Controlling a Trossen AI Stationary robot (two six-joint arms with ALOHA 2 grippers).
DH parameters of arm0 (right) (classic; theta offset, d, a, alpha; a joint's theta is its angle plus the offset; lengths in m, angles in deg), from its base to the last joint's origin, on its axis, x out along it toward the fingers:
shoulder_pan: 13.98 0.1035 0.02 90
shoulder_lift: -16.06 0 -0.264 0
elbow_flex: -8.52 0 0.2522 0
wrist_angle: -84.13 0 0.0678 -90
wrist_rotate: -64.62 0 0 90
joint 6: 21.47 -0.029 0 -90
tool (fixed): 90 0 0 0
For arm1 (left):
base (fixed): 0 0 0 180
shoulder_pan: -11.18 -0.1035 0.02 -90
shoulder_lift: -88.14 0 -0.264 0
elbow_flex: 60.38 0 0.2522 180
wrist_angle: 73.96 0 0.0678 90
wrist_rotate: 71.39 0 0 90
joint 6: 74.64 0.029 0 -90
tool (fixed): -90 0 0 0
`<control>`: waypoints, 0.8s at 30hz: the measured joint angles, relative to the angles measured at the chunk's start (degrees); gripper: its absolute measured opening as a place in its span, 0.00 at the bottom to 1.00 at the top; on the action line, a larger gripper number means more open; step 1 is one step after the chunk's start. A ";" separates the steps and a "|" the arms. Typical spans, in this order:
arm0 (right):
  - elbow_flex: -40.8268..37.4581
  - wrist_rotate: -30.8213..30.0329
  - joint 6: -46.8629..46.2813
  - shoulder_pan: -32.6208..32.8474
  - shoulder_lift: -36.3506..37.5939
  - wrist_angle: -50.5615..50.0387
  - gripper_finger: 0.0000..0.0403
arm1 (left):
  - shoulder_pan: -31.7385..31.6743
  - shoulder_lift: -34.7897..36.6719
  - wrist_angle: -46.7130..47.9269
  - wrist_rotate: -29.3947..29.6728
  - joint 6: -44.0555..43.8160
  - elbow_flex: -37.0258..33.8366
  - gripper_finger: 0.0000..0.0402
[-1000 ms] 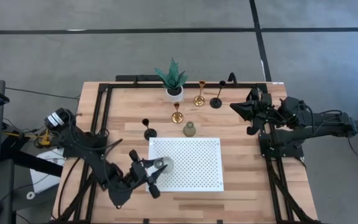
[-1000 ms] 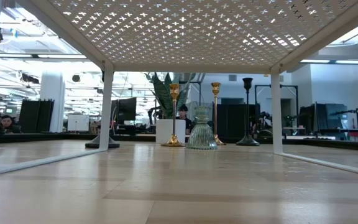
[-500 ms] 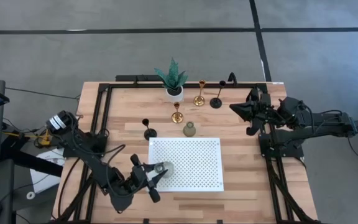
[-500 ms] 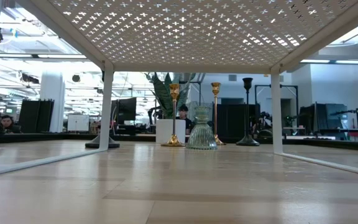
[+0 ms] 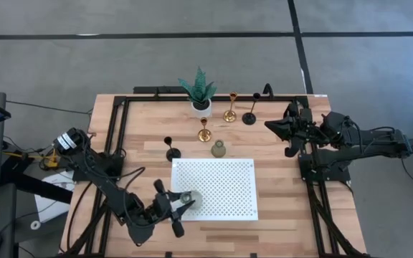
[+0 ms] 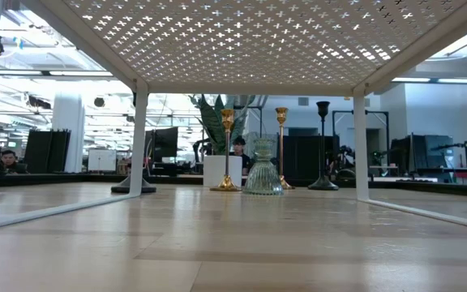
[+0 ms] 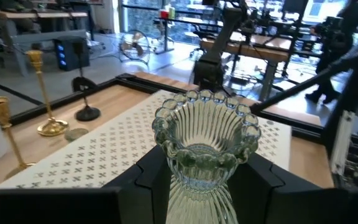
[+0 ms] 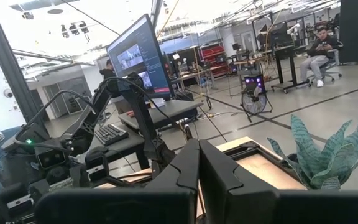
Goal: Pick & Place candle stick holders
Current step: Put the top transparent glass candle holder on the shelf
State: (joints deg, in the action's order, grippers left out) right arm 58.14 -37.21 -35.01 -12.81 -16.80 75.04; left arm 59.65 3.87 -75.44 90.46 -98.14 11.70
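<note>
I should use my left gripper to release the grey-green ribbed holder on the white perforated shelf's near part (image 5: 196,197), in from its corner. The held holder is now at that shelf's corner.
My left gripper (image 5: 178,206) is at the near-left corner of the white perforated shelf (image 5: 224,188), shut on a grey-green ribbed holder (image 5: 186,197), which fills the left wrist view (image 7: 204,143). On the table beyond the shelf stand a second grey-green holder (image 5: 219,149), two gold stemmed holders (image 5: 204,130) (image 5: 230,109) and two black stemmed ones (image 5: 171,149) (image 5: 250,112), each on its base. My right gripper (image 5: 269,123) is shut and empty above the table's far right part. My left gripper pinches the holder's lower body (image 7: 199,198) between its two fingers (image 7: 149,180). The fingers come about level from the table's near-left side. The holder stands upright with its beaded cup rim (image 7: 205,106) up. I cannot tell whether its foot rests on the shelf.
A green spiky plant in a white pot (image 5: 201,93) stands at the far edge beside the gold holders. The low view looks under the shelf at the standing holders (image 6: 263,166). Black frame rails (image 5: 117,136) run along the table's left, far and right sides.
My left gripper has moved a little toward the table's near edge, and the grey-green holder has gone with it, staying upright, along the shelf's left part.
</note>
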 joint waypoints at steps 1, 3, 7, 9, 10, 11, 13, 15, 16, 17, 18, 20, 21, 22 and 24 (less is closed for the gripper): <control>0.00 0.00 0.00 0.00 0.00 0.00 0.00 | 0.00 0.00 0.19 -0.45 0.00 0.00 0.31; 0.00 0.00 0.00 0.00 0.00 0.02 0.00 | 0.00 0.02 1.17 -0.83 0.02 0.00 0.31; 0.00 0.00 0.00 0.00 0.00 0.02 0.00 | -0.43 0.02 5.13 -1.58 0.04 0.00 0.31; 0.00 0.00 0.00 0.00 0.00 0.04 0.00 | -1.22 0.04 6.50 -3.58 0.05 0.00 0.31; 0.00 0.00 0.00 0.00 0.00 0.04 0.00 | -1.81 0.04 6.75 -4.57 0.06 0.00 0.31; 0.00 0.00 0.00 0.00 0.00 0.04 0.00 | -2.32 0.04 6.80 -5.33 0.04 0.00 0.31; 0.00 0.02 0.00 0.00 0.00 0.04 0.00 | -3.58 0.09 6.65 -7.45 0.05 0.00 0.31; 0.00 0.02 0.00 0.00 0.00 0.04 0.00 | -4.62 0.15 6.63 -9.28 0.04 0.00 0.31; 0.00 0.02 0.00 0.00 0.02 0.04 0.00 | -5.16 0.19 6.63 -10.22 0.04 0.02 0.31; 0.00 0.02 0.00 0.00 0.00 0.04 0.00 | -5.61 0.21 6.61 -11.06 0.04 0.02 0.31; 0.00 0.02 0.00 0.00 0.00 0.04 0.00 | -6.02 0.22 6.62 -11.88 0.04 0.02 0.31; 0.00 0.04 0.00 0.00 0.02 0.04 0.00 | -6.54 0.22 6.63 -13.11 0.04 0.04 0.31; 0.00 0.04 0.00 0.00 0.00 0.04 0.00 | -6.71 0.22 6.66 -13.51 0.05 0.07 0.31; 0.00 0.04 0.00 0.00 0.02 0.04 0.00 | -6.80 0.22 6.70 -13.88 0.05 0.07 0.31; 0.00 0.07 0.00 0.00 0.01 0.04 0.00 | -6.82 0.22 6.78 -14.30 0.06 0.07 0.31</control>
State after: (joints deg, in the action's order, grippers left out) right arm 58.14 -37.15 -35.01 -12.81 -16.79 75.08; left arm 52.83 4.09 -68.65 76.16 -98.08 11.77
